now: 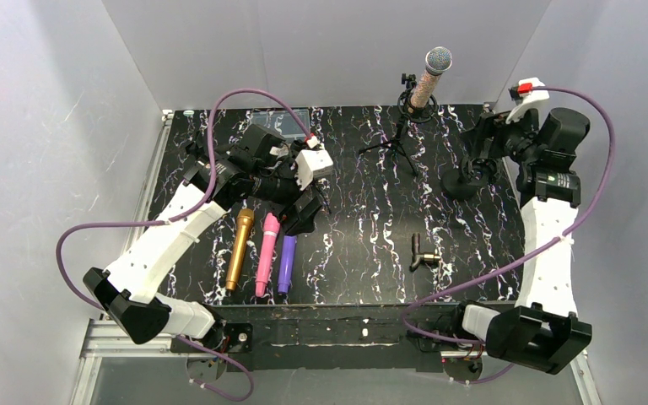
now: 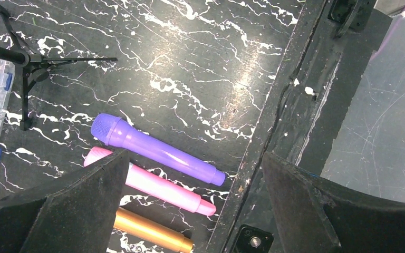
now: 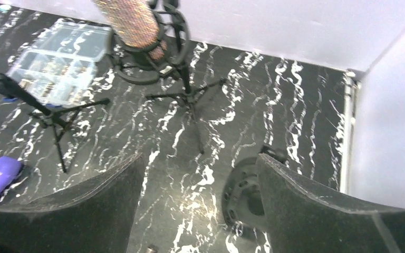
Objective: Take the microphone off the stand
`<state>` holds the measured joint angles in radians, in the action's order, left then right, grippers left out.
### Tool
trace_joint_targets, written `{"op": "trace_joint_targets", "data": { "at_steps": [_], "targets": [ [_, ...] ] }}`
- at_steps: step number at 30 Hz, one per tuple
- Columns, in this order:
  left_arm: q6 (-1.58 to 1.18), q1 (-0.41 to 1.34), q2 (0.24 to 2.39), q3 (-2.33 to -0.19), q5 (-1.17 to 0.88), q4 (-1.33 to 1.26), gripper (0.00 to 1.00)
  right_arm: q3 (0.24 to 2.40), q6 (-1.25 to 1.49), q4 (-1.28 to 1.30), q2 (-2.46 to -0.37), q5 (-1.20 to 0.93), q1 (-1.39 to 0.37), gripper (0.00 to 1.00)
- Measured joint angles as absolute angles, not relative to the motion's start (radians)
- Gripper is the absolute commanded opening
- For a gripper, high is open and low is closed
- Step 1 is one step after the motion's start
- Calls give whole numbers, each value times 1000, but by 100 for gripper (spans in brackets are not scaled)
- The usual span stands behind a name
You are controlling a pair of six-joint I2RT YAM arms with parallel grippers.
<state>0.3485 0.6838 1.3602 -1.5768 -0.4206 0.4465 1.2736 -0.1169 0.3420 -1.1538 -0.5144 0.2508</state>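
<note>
The robot's right gripper needs to close on the microphone's glittery rose body point(image 1: 424, 90) point(image 3: 131, 21), between its silver mesh head and the stand's ring holder.
The microphone point(image 1: 429, 80), with a silver mesh head and a glittery rose body, sits tilted in the ring holder of a black tripod stand point(image 1: 398, 139) at the back of the table. In the right wrist view its glittery body point(image 3: 132, 23) shows at the top, above the stand's legs point(image 3: 190, 100). My right gripper point(image 1: 475, 156) point(image 3: 199, 158) is open and empty, to the right of the stand and apart from it. My left gripper point(image 1: 304, 209) point(image 2: 195, 157) is open and empty, hovering over three loose microphones on the left.
A purple point(image 2: 158, 150), a pink point(image 2: 163, 188) and a gold microphone point(image 2: 147, 229) lie side by side at the front left. A round black base point(image 3: 242, 195) sits by my right finger. A second tripod point(image 3: 52, 118), a clear plastic box point(image 1: 283, 118) and a small black clip point(image 1: 422, 253) are also there.
</note>
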Motion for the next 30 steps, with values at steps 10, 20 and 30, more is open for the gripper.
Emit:
{"op": "trace_joint_targets", "data": {
  "at_steps": [10, 20, 30],
  "targets": [
    [378, 684, 1370, -1577, -385, 447, 98, 1305, -104, 161, -1257, -569, 79, 85],
    [395, 684, 1452, -1596, -364, 450, 98, 1340, -93, -36, -1415, -613, 14, 84],
    [412, 684, 1464, -1619, -347, 452, 98, 1395, -54, -171, -1497, -642, -34, 80]
  ]
}}
